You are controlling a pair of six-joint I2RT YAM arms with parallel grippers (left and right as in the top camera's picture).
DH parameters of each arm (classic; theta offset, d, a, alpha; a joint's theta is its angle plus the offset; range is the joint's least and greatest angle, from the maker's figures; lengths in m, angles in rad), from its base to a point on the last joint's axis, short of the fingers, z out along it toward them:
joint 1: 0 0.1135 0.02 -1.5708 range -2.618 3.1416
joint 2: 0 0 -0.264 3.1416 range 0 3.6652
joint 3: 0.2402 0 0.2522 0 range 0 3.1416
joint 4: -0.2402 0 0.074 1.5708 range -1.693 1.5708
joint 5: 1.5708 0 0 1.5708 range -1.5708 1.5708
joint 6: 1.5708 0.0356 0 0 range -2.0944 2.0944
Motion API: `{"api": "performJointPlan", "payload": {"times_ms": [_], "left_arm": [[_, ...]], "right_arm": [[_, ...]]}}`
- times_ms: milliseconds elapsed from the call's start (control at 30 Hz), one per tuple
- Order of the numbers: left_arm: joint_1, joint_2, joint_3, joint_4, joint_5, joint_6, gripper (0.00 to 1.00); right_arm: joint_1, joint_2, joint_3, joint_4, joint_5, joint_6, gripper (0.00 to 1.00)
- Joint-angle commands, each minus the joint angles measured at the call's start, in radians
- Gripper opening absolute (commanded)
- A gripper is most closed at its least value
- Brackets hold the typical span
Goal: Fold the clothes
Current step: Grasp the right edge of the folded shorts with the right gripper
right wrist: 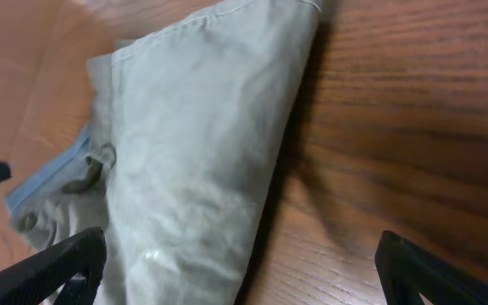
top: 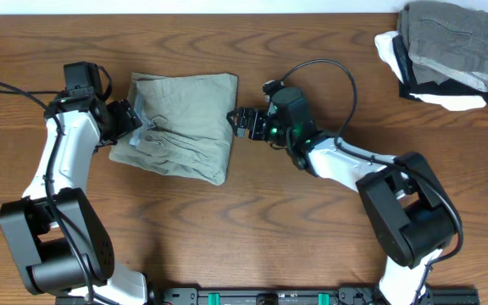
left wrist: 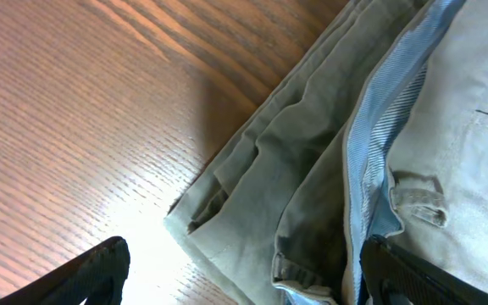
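My right gripper is to close on the middle of the edge [top: 225, 127] [right wrist: 240, 237] that faces the garment stack on the folded khaki-green shorts.
The pale khaki-green shorts [top: 180, 123] lie folded into a compact bundle on the wooden table, left of centre. My left gripper [top: 130, 119] is open at the bundle's left edge, its fingers straddling the waistband corner with the blue-striped lining [left wrist: 379, 127]. My right gripper [top: 242, 120] is open at the bundle's right edge, one finger over the cloth [right wrist: 193, 152] and one over bare wood. Neither holds anything.
A stack of folded garments [top: 447, 51], grey on top of black and white, sits at the far right corner. Both arms reach in from the near side; cables loop near the left arm and above the right wrist.
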Motion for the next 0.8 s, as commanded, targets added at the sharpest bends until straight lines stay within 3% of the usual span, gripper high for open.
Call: {"api": "performJointPlan", "payload": {"times_ms": [0, 300, 667, 700, 767], "left_arm": [[0.003, -0.007, 0.006, -0.005, 0.014, -0.012, 0.88], [0.003, -0.007, 0.006, -0.011, 0.013, -0.012, 0.88], [0.003, -0.007, 0.005, -0.013, 0.014, -0.012, 0.88], [0.003, -0.007, 0.005, -0.013, 0.014, -0.012, 0.88], [0.003, -0.007, 0.005, -0.017, 0.014, -0.012, 0.89]], "right_arm": [[0.026, 0.025, 0.008, 0.025, 0.063, 0.079, 0.99], [0.083, 0.13, 0.031, 0.076, 0.094, 0.209, 0.99], [0.173, 0.271, 0.192, 0.065, 0.061, 0.278, 0.99], [0.18, 0.275, 0.203, 0.05, 0.062, 0.277, 0.95], [0.185, 0.275, 0.216, 0.032, 0.061, 0.254, 0.75]]}}
